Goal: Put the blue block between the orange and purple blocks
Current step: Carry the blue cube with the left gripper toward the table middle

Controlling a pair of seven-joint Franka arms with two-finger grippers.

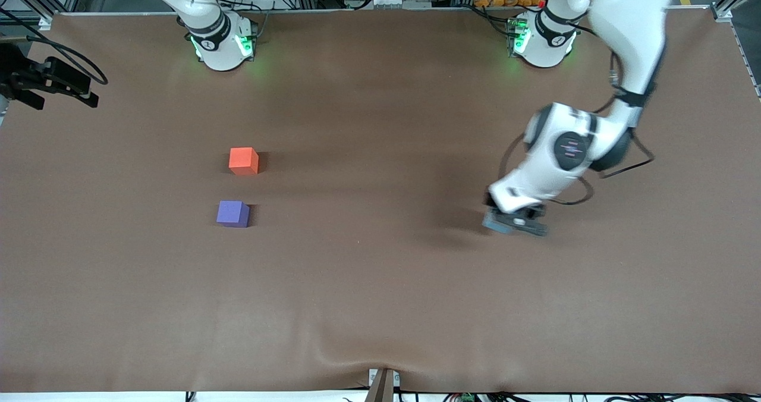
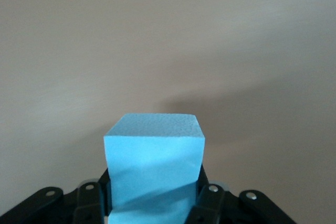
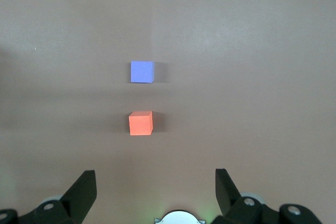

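My left gripper is going to set the blue block down on the open table, halfway (image 1: 348,192) toward the orange and purple blocks. The blue block is held a little above the table.
My left gripper (image 1: 515,224) is shut on the light sky-blue block (image 1: 493,223) and holds it a little above the table, toward the left arm's end. In the left wrist view the blue block (image 2: 153,161) sits between the black fingers (image 2: 207,195). The orange block (image 1: 244,160) and the purple block (image 1: 232,213) lie on the table toward the right arm's end, the purple one nearer the front camera, with a small gap between them. My right gripper (image 3: 155,181) is open and empty, high over the table near its own base, looking down on the orange block (image 3: 140,123) and the purple block (image 3: 142,72).
The brown table cover (image 1: 368,271) is wrinkled at its front edge. My right gripper juts in at the edge of the table at the right arm's end. The arm bases (image 1: 221,44) stand along the back edge.
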